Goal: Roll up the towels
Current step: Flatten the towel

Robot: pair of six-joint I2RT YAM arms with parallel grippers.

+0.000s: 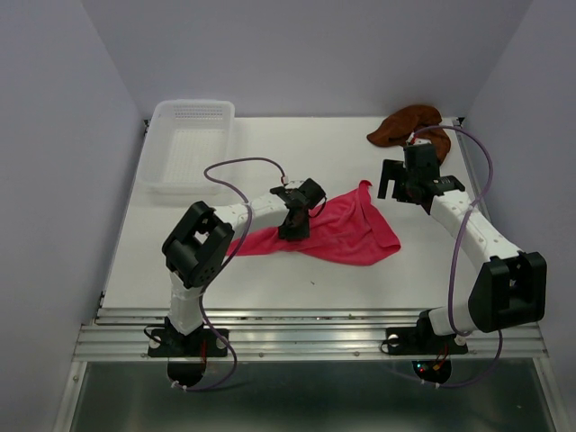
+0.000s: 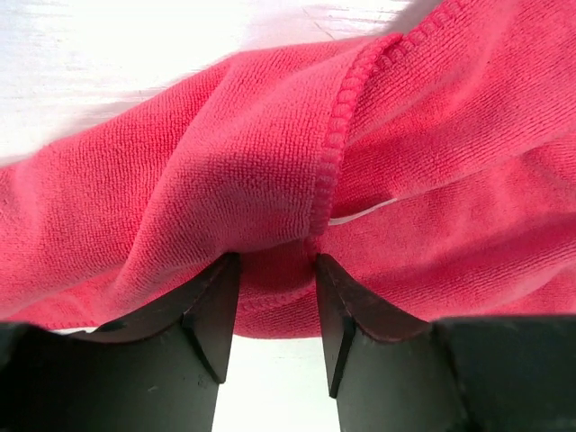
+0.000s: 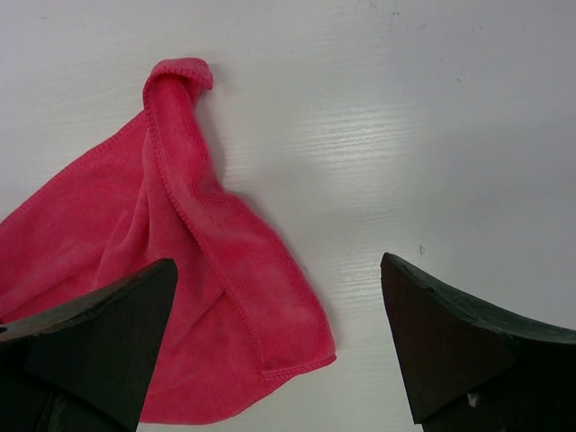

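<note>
The pink-red towel has a far corner (image 1: 364, 184) (image 3: 183, 72) that is nearest the rust brown towel. My right gripper goes to that corner next and closes there.
The pink-red towel (image 1: 346, 232) lies crumpled in the middle of the table, stretched out to the left. My left gripper (image 1: 292, 230) is down on its left part. In the left wrist view the left gripper (image 2: 277, 261) is shut on a bunched fold of this towel (image 2: 225, 162) at its hemmed edge. My right gripper (image 1: 400, 191) hovers open and empty just right of the towel's far corner. In the right wrist view the right gripper (image 3: 277, 261) has its jaws wide apart over the towel's edge (image 3: 207, 270). The rust brown towel (image 1: 409, 126) lies crumpled at the back right corner.
A translucent white plastic basket (image 1: 160, 135) stands at the back left of the table. Grey walls close in the left, right and back. A metal rail (image 1: 315, 337) runs along the near edge by the arm bases.
</note>
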